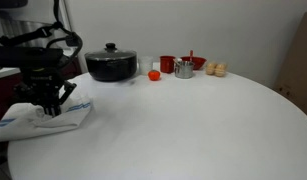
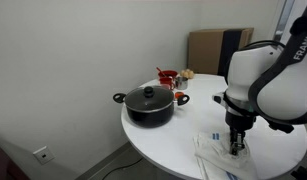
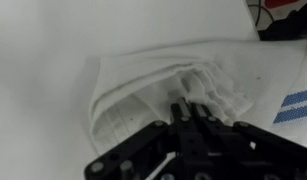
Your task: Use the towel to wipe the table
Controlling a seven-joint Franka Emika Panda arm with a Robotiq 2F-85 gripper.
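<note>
My gripper will release the towel on the open white table point(image 1: 145, 112), a short way in front of the red tomato. The towel now lies crumpled near the table's edge.
A white towel with blue stripes point(image 1: 38, 118) lies crumpled on the round white table point(image 1: 193, 130) near its edge. It also shows in an exterior view point(image 2: 225, 160) and fills the wrist view point(image 3: 163, 75). My gripper point(image 1: 53, 103) is down on the towel, also seen in an exterior view point(image 2: 236, 142). In the wrist view the fingers point(image 3: 189, 108) are pressed together with folds of the towel at their tips.
A black lidded pot point(image 1: 111, 64) stands at the back of the table, also in an exterior view point(image 2: 149, 103). Beside it are a small red tomato point(image 1: 154, 75), a red cup point(image 1: 167, 64), a metal cup point(image 1: 183, 69) and two tan round things point(image 1: 217, 70).
</note>
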